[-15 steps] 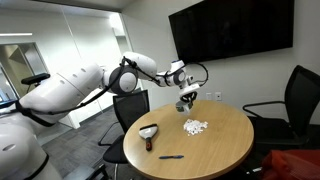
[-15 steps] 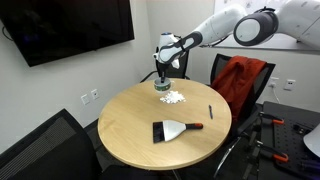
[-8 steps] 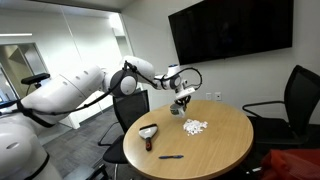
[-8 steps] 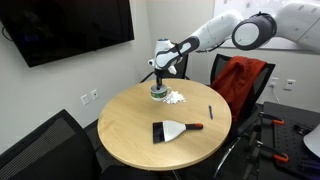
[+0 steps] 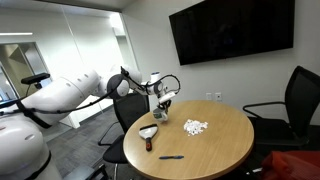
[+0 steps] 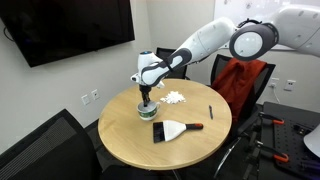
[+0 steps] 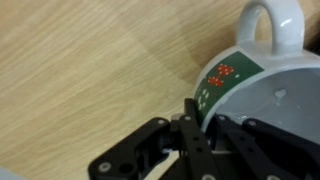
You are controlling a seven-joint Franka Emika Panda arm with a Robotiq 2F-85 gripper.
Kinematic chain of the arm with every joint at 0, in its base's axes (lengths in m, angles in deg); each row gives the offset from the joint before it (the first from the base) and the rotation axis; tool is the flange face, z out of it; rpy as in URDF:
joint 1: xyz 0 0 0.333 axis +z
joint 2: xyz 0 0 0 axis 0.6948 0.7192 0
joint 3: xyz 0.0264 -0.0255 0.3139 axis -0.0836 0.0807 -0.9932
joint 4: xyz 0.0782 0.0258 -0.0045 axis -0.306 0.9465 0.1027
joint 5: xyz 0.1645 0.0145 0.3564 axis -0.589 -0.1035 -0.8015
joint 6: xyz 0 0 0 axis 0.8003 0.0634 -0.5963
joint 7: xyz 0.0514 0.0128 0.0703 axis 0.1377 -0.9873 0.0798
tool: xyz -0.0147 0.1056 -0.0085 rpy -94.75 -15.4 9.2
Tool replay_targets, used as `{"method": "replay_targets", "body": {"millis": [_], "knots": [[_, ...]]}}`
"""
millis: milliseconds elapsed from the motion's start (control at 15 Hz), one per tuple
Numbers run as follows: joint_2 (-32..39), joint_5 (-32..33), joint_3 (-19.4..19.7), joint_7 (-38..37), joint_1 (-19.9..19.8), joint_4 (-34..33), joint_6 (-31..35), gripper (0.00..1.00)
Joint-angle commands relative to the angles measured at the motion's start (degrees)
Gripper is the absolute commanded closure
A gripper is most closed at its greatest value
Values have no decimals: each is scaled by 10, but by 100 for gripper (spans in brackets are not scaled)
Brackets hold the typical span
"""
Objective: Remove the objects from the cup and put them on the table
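Note:
Next, my gripper sets the cup down on the table (image 5: 164,120) just past the flat white brush-like item.
The pile of tiny white pieces (image 5: 195,126) lies on the round tan table (image 5: 215,150) and shows in both exterior views (image 6: 175,98). My gripper (image 5: 163,103) (image 6: 146,101) is shut on the rim of the cup (image 5: 162,114) (image 6: 146,112), holding it upright low over the table, away from the pile. In the wrist view the cup (image 7: 262,85) is white with a dark green band and a handle. One finger (image 7: 196,135) is outside the wall and the other is inside. The visible inside looks empty.
A flat white brush-like item with a red spot (image 5: 148,131) (image 6: 172,129) and a blue pen-like stick (image 5: 171,156) (image 6: 210,111) lie on the table (image 6: 130,140). Office chairs (image 5: 295,100) (image 6: 240,80) stand around it. A wall screen (image 5: 232,30) hangs behind.
My gripper has carried the cup away from the pile of white pieces, across the table toward the brush-like item's side. The pile has stayed put.

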State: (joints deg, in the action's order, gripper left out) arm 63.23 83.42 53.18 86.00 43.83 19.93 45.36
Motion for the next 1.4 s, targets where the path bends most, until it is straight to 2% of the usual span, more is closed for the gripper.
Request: {"method": "replay_targets", "body": {"millis": [0,400,867,933,1000,1333], "knots": [[15,12,22,-4,28,-34,7,97],[36,17,49,-10,28,-62,28,97],[50,8,45,3,15,-77,30,97],[51,8,44,4,14,-78,30,83],[50,8,44,4,13,-79,30,63],[34,1,36,10,5,-80,24,27]]}}
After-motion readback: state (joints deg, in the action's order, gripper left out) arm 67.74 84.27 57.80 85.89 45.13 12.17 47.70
